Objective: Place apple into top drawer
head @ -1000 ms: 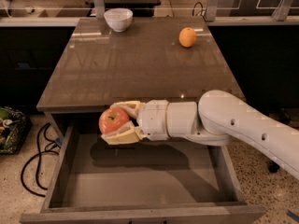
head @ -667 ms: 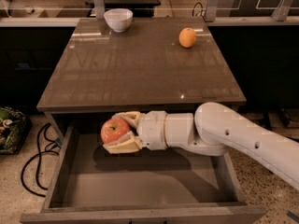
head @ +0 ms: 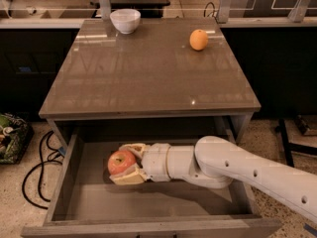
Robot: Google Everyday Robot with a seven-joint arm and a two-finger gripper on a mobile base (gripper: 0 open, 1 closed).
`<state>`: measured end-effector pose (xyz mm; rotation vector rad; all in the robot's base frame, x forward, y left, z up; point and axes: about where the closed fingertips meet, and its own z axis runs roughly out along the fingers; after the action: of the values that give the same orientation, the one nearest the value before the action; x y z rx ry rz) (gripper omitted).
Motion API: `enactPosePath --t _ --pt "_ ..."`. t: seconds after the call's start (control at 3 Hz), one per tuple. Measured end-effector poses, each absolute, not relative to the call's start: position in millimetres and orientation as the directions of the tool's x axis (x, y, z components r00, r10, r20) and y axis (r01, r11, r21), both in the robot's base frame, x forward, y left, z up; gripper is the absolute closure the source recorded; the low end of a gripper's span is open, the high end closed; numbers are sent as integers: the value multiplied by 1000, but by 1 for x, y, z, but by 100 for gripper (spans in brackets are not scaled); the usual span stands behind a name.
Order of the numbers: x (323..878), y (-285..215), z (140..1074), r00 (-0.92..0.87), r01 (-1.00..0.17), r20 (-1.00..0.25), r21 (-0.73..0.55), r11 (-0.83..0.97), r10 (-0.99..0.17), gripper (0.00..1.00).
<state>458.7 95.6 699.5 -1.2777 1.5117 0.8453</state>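
Observation:
My gripper will let go of the apple on the top drawer's grey bottom, toward the drawer's side [head: 111, 173] by the cables.
The apple [head: 121, 161] is red-orange with a yellowish patch and sits between my gripper's cream fingers [head: 130, 177]. My gripper [head: 123, 163] is shut on the apple and holds it inside the open top drawer [head: 64, 177], over the left-middle of its grey bottom, low down. I cannot tell whether the apple touches the bottom. My white arm [head: 247, 170] reaches in from the right across the drawer.
A white bowl [head: 125, 20] stands at the back left of the brown table top [head: 143, 68]. A small plain orange fruit [head: 198, 39] sits at the back right. Cables [head: 37, 165] lie on the floor to the left.
My gripper has carried the apple downward from table-edge height into the drawer. The arm has dropped with it. Bowl and orange have not moved.

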Motion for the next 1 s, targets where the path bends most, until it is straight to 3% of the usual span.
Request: enactPosePath --t 1.0 --pt "461 131 635 -42 -984 -947 -17 179 -317 100"
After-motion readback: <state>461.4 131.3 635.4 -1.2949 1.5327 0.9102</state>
